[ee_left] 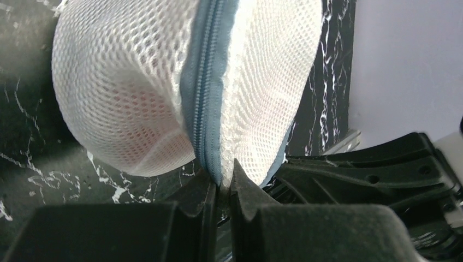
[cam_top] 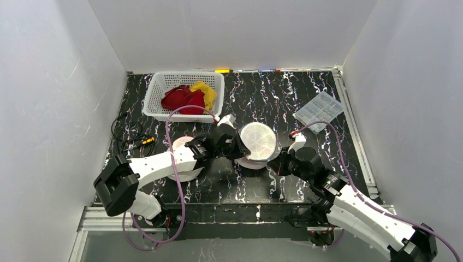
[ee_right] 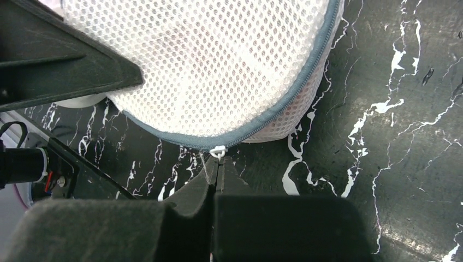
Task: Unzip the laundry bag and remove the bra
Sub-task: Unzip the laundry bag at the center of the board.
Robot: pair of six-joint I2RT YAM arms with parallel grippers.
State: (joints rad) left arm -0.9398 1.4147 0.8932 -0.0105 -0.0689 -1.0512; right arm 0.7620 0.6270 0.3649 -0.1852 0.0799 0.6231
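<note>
The zipper band is pinched in my left gripper along with the bag's edge, so that gripper should open and grab the white mesh (ee_left: 236,131) beside it before my right gripper pulls.
The laundry bag (cam_top: 258,141) is a round white mesh pouch with a blue-grey zipper around its rim, lying mid-table. My left gripper (cam_top: 238,148) is at its left side. In the left wrist view the left gripper (ee_left: 223,184) is shut on the bag's edge, pinching the zipper band (ee_left: 205,103). My right gripper (cam_top: 275,164) is at the bag's near right side. In the right wrist view the right gripper (ee_right: 218,165) is shut on the small white zipper pull (ee_right: 218,152). The zipper looks closed. The bra is hidden inside; only a faint pinkish tint (ee_left: 143,117) shows through the mesh.
A white basket (cam_top: 154,94) with red and yellow cloth stands at the back left. A clear plastic box (cam_top: 319,109) lies at the back right. Black cables (cam_top: 128,137) lie at the left. Another white round item (cam_top: 183,173) sits under the left arm. White walls enclose the table.
</note>
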